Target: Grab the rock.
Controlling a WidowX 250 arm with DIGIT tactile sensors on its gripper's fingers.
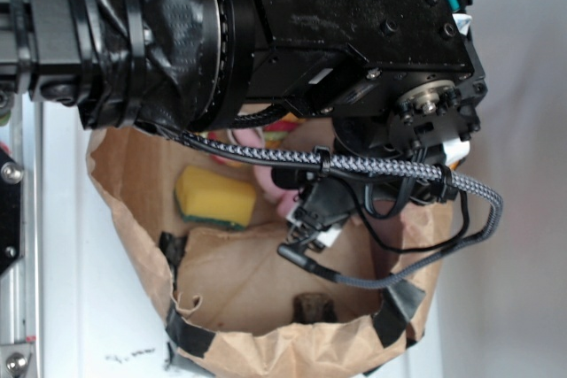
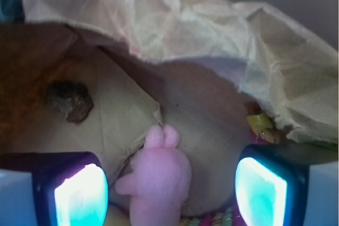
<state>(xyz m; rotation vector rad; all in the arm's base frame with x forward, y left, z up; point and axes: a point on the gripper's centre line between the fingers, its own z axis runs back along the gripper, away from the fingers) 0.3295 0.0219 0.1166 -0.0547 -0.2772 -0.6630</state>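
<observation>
The dark brown rock near the bag's front rim is next for my gripper, which should go there and close around the rock's middle (image 1: 314, 308) (image 2: 70, 101).
The rock (image 2: 69, 100) is a small dark brown rough lump on the paper floor of the bag, up and to the left of my gripper (image 2: 169, 186). In the exterior view the rock (image 1: 314, 307) lies near the bag's front rim, apart from the arm. My gripper is open, its two glowing pads (image 2: 79, 197) spread wide. Between them lies a pink plush bunny (image 2: 159, 175), which neither pad touches. Nothing is held.
A crumpled brown paper bag (image 1: 133, 210) surrounds everything, patched at the rim with black tape (image 1: 190, 335). A yellow-and-green sponge (image 1: 215, 196) rests at its back left. The bag's wall (image 2: 212, 30) rises close ahead. A small yellow item (image 2: 259, 123) sits at right.
</observation>
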